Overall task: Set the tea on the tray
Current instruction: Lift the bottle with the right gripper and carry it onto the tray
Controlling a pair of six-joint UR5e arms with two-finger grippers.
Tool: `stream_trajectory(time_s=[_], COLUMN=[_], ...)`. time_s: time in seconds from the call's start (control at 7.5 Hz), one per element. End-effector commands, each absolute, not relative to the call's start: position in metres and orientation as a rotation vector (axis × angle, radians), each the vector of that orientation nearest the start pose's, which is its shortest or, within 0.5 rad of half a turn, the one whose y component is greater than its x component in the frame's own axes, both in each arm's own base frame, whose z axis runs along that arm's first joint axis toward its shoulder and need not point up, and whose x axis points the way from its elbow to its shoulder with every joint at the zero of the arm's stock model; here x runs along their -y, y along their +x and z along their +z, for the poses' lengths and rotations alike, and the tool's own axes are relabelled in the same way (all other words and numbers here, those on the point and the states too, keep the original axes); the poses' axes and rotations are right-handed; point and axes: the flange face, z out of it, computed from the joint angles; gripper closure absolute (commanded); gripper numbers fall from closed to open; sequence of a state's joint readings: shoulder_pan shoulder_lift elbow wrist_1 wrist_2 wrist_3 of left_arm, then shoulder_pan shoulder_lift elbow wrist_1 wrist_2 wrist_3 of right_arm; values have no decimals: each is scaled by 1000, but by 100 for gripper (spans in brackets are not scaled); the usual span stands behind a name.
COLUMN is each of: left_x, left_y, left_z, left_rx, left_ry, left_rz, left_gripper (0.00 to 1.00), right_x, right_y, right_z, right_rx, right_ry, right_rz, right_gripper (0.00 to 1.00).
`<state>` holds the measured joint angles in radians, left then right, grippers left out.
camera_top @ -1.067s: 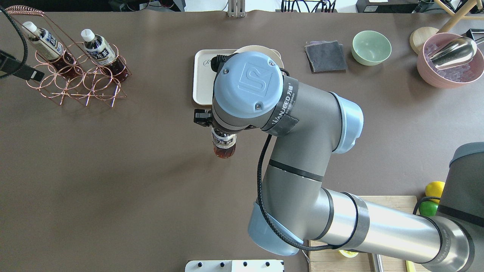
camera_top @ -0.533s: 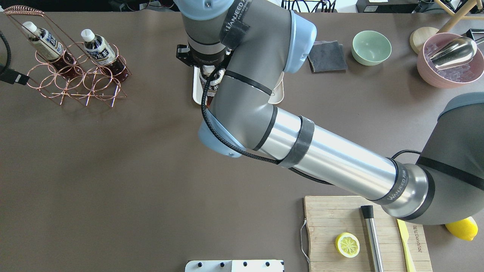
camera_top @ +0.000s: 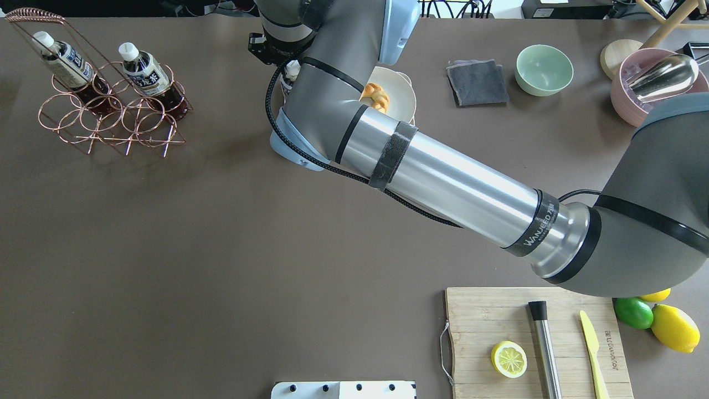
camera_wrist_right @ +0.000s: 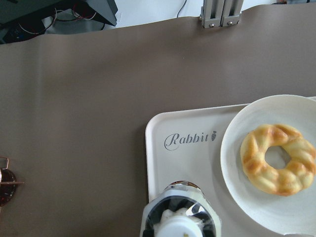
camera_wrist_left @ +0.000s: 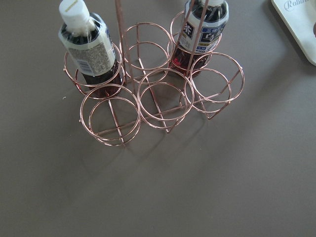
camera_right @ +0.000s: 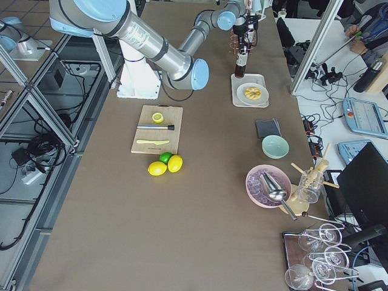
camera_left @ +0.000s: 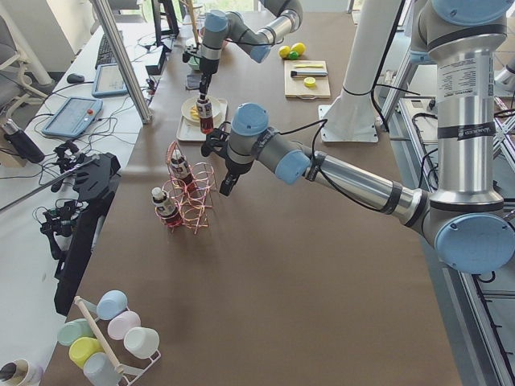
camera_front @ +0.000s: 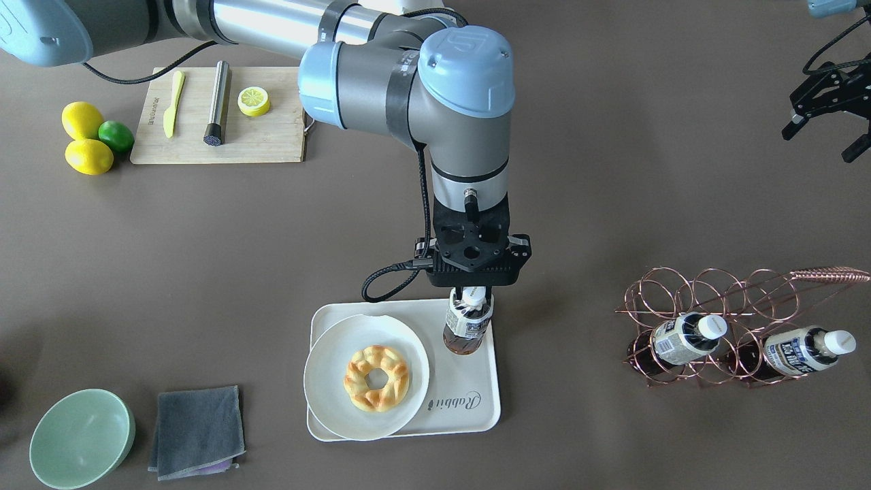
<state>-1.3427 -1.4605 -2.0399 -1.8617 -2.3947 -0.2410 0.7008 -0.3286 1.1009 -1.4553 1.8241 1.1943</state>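
Observation:
The robot's right gripper needs to release the tea bottle, now held upright over the cream tray, on the bare tray (camera_front: pixel 457 356) (camera_wrist_right: pixel 191 189) between the white plate and the rim of the tray.
My right gripper (camera_front: pixel 469 298) is shut on the neck of a tea bottle (camera_front: pixel 466 328) and holds it upright over the back right part of the cream tray (camera_front: pixel 469 408). I cannot tell if its base touches the tray. The right wrist view shows the bottle (camera_wrist_right: pixel 180 217) from above, over the tray (camera_wrist_right: pixel 168 163) beside the "Rabbit" script. The white cap (camera_top: pixel 292 68) peeks out under the arm in the overhead view. My left gripper (camera_front: pixel 820 139) is open and empty, above the table behind the rack. Two more tea bottles (camera_front: pixel 680 338) (camera_front: pixel 803 350) lie in the rack.
A round white plate (camera_front: pixel 326 381) with a doughnut (camera_front: pixel 376 378) fills the tray's other half. The copper wire rack (camera_front: pixel 735 299) stands to one side. A wooden cutting board (camera_front: pixel 272 143), lemons (camera_front: pixel 85 139), a green bowl (camera_front: pixel 81 439) and a grey cloth (camera_front: pixel 197 432) lie around.
My right arm has carried the tea bottle from the open table away from the robot to over the tray. My left gripper has slid out of the overhead view's left edge.

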Motion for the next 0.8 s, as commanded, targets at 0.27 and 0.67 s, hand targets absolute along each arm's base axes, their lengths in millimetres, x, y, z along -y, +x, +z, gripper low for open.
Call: stream_trajectory(time_s=[0.27, 0.67], left_x=[409, 403], left_y=[26, 13], left_z=[475, 477], left_rx=[-937, -932], left_ry=[428, 447], left_rz=[250, 226], left_gripper=[4, 4], right_x=[628, 629], right_y=[-574, -575], right_z=[3, 10], right_rx=[853, 846], right_ry=[234, 231], right_rz=[195, 197], right_gripper=[100, 100])
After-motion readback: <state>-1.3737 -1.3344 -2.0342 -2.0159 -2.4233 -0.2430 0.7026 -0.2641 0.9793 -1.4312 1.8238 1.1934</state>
